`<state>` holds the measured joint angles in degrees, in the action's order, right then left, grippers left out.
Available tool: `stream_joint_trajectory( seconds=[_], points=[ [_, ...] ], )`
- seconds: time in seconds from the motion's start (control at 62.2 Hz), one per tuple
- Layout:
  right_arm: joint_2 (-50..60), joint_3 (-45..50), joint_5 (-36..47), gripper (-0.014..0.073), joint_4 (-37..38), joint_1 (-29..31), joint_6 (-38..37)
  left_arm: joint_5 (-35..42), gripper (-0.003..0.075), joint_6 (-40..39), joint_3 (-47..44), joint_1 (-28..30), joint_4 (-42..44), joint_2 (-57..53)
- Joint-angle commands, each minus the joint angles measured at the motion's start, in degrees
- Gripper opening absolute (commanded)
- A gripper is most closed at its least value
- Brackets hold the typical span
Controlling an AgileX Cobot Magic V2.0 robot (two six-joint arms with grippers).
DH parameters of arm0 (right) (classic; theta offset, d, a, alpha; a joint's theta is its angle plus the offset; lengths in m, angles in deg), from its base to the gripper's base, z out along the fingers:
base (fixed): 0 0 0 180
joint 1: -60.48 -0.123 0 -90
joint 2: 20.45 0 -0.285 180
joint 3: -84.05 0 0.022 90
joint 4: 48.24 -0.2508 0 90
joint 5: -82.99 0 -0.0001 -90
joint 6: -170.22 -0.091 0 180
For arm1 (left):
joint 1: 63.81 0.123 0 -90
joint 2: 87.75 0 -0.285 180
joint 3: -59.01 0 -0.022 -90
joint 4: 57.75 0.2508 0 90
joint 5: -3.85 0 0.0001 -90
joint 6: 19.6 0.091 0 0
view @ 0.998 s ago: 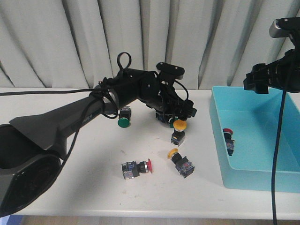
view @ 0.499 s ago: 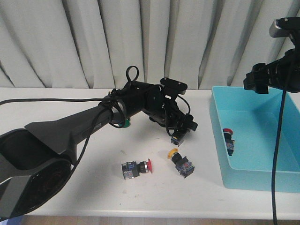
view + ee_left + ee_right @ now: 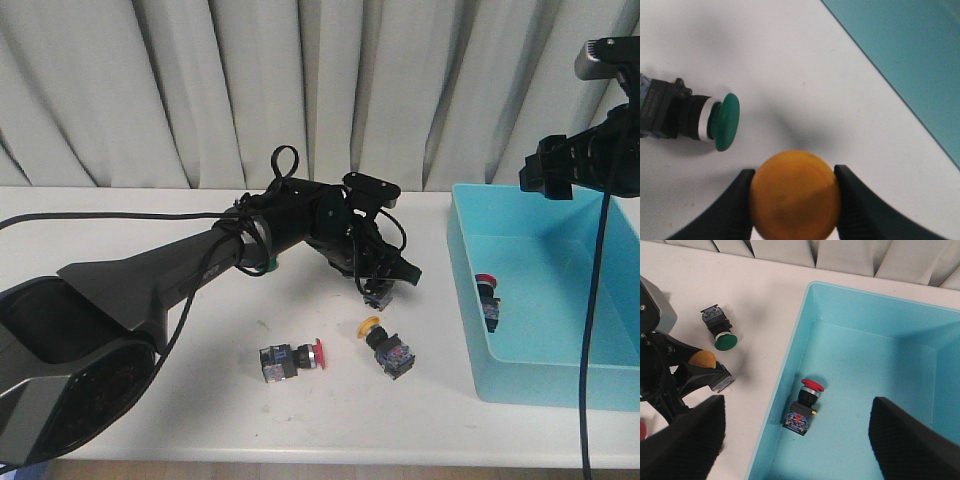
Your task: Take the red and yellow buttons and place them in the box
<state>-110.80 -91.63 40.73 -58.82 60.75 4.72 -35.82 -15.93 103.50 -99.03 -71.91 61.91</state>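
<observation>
Next, my right gripper takes over the yellow button that my left gripper holds by its cap, closing on the button's grey body [image 3: 378, 293] [image 3: 722, 381].
My left gripper [image 3: 795, 200] is shut on the round cap of a yellow button [image 3: 795, 195]; both fingers touch the cap's sides. In the front view this gripper [image 3: 383, 277] sits low over the button's grey body [image 3: 378, 296], which is at table level. A second yellow button [image 3: 386, 346] and a red button [image 3: 291, 360] lie on the table nearer the front. The turquoise box [image 3: 480, 350] stands at the right with one red button [image 3: 805, 407] inside. My right gripper [image 3: 797, 450] is open and empty above the box's near-left wall.
A green button [image 3: 695, 117] lies on the table close to the held yellow one, also in the right wrist view [image 3: 719, 330]. Another green cap [image 3: 264, 264] shows behind the left arm. The box's corner [image 3: 910, 55] is near the left gripper. White curtains hang behind the table.
The left gripper has come down over the yellow button and closed on its cap, which is now hidden in the front view. The right arm has not moved.
</observation>
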Motion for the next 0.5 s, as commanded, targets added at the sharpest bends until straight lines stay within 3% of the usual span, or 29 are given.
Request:
stream_joint_trajectory(
  seconds=[0.0,0.08,0.257,0.483],
  points=[
    [1.47,-0.36,4.2,0.058,-0.67,0.13,0.31,0.29,0.0066,-0.33,1.83,-0.12,-1.29,-4.66],
    [1.47,2.21,7.32,0.058,-0.82,0.13,2.15,-1.19,-0.0009,-0.7,1.83,-0.12,-1.5,-5.62],
    [1.47,10.41,18.2,0.058,-8.39,0.0,12.93,-4.73,-0.0007,-0.71,1.83,0.48,-1.84,-10.92],
    [1.47,18.48,25.53,0.058,-26.96,-7.2,41.33,-9.4,-0.0008,-0.59,1.83,2.33,-1.74,-19.04]
  ],
)
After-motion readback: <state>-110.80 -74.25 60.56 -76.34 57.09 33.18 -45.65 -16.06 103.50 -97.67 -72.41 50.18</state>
